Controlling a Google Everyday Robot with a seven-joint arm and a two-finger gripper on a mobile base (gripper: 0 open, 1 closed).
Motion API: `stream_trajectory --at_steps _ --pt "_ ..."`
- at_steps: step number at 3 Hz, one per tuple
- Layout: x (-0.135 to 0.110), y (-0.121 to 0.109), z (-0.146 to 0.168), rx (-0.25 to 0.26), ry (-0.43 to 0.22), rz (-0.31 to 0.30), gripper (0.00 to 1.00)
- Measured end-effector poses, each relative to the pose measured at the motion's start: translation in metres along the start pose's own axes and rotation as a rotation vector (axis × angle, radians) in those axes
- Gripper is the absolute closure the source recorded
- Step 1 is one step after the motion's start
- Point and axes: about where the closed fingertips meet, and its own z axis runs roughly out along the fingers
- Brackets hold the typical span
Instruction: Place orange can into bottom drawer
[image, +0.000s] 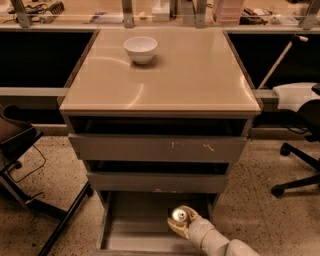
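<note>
The orange can, now held upright over the bottom drawer, will be let go by my gripper on the bottom drawer's grey bottom (176, 226), toward the side where my arm comes in.
The orange can (179, 215) shows its silver top, held upright over the right part of the bottom drawer (135, 230), which is pulled out with its flat grey floor showing. My gripper (181, 222) comes in from the lower right on a pale arm and is shut on the can, fingers wrapped around its sides. I cannot tell whether the can's base touches the drawer floor.
The cabinet has a beige top (165, 75) with a white bowl (140, 49) near its back left. The middle drawer (155, 181) and top drawer (160, 147) stick out slightly above the bottom one. Office chair legs stand at left (30, 200) and right (300, 175).
</note>
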Motion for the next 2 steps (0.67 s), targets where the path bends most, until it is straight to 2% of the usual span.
stream_trajectory --at_steps 1,2 --pt "0.049 -0.003 0.029 0.012 0.098 0.031 1.00" --pt "0.115 -0.002 0.070 0.020 0.219 0.071 1.00"
